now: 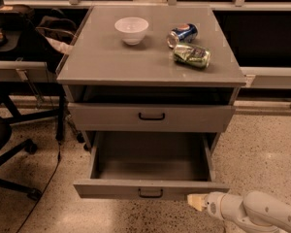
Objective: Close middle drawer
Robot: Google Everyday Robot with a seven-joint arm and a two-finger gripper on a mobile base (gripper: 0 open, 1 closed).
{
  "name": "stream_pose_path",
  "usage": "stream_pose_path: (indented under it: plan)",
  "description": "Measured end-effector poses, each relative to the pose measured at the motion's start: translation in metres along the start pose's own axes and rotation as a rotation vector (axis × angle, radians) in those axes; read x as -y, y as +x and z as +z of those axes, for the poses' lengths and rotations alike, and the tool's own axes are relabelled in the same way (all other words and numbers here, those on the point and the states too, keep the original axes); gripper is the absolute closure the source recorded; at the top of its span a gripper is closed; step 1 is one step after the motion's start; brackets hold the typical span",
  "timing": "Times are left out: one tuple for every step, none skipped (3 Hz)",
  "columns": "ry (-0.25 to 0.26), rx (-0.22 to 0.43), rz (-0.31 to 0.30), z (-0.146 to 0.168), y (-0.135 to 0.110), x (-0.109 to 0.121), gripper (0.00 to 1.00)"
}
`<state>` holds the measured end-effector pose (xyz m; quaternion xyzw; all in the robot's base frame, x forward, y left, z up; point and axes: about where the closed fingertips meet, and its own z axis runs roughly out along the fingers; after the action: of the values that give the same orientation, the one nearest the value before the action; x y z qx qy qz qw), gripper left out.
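The robot's gripper will release the middle drawer once its front is pushed back into the grey cabinet (pixel 148 157) below the top drawer.
The middle drawer (pixel 111 188) of the grey cabinet stands pulled well out and is empty inside. Its low front has a small dark loop handle (pixel 150 193). My gripper (pixel 196 202) comes in from the lower right on a white arm (pixel 254 211). Its pale tip is at the right end of the drawer front, just below the lower edge, touching or nearly touching it. The top drawer (pixel 194 118) above has a taller front and sits almost flush with the cabinet.
On the cabinet top (pixel 102 64) are a white bowl (pixel 131 29), a blue can (pixel 182 34) and a crushed green can (pixel 191 56), both lying down. An office chair base (pixel 9 144) and cables are on the floor at the left. Speckled floor lies in front.
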<state>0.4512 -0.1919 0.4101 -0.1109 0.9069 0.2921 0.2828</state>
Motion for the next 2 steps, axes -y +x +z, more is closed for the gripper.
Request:
stream_pose_path:
  plan:
    - [-0.013,0.032,-0.011,0.005,-0.006,0.0,1.0]
    - [-0.028,0.056,-0.02,0.018,-0.025,0.005,1.0]
